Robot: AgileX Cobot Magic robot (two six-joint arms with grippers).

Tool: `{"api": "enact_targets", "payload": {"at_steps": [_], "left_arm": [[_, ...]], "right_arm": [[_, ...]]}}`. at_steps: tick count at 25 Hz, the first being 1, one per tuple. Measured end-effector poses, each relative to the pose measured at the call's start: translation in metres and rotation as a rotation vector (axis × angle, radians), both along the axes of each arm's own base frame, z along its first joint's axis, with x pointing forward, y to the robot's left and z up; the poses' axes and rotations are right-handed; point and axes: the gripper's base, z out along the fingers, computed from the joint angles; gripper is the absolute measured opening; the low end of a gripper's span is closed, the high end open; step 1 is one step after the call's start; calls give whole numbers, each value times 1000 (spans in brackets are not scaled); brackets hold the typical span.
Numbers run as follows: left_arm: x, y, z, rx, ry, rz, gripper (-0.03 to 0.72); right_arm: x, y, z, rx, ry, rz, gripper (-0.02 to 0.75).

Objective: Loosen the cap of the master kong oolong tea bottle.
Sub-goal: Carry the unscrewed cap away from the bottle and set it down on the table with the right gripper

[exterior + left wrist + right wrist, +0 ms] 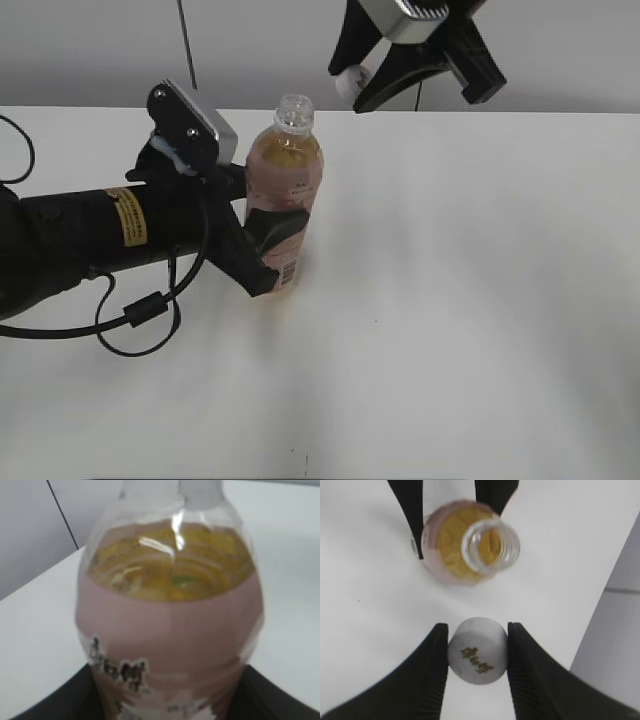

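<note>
My right gripper needs to release the white cap on the bare white table well out [492, 297] beside the foot of the bottle.
The master kong oolong tea bottle [285, 195] is held tilted just above the white table, its neck open with no cap on it. It fills the left wrist view [170, 630], and the right wrist view looks down into its open mouth [490, 544]. My left gripper [262, 240] is shut on the bottle's pink-labelled lower body [170, 695]. My right gripper [355, 85] hangs high above and behind the bottle. It is shut on the white cap [477, 651], which shows a small dark mark on top; the cap also shows in the exterior view [351, 80].
The white table [450, 300] stretches right and in front of the bottle. A grey wall [250, 50] stands behind its far edge. My left arm's black body and a looped cable [140, 310] lie at the left.
</note>
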Motion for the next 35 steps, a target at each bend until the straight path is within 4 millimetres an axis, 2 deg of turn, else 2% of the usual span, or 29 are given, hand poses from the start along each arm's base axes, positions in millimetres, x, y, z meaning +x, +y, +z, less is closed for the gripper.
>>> {"api": "enact_targets", "payload": {"at_steps": [7, 11, 13, 16, 19, 22, 25, 35], "left_arm": [[-3, -4, 5, -229, -72, -15, 389], [-3, -7, -6, -297, -43, -29, 389], [-3, -9, -9, -317, -28, -38, 389], [-4, -10, -13, -331, -26, -59, 389], [-4, -11, -18, -337, -16, -67, 389], [-4, -11, -24, -328, 2, -64, 389], [-4, -11, -28, -321, 14, -62, 389], [-3, -10, -34, -269, 51, -40, 389]], "right_arm": [[23, -43, -5, 74, 262, -565, 273], [34, -60, -15, 146, 443, -887, 273], [34, -66, -31, 117, 556, -1082, 273], [30, -79, -65, -14, 632, -1296, 273], [22, -93, -100, -96, 699, -1418, 273], [18, -108, -131, -82, 720, -1512, 273], [16, -117, -150, -66, 721, -1567, 272], [23, -116, -212, -160, 794, -1640, 272]]}}
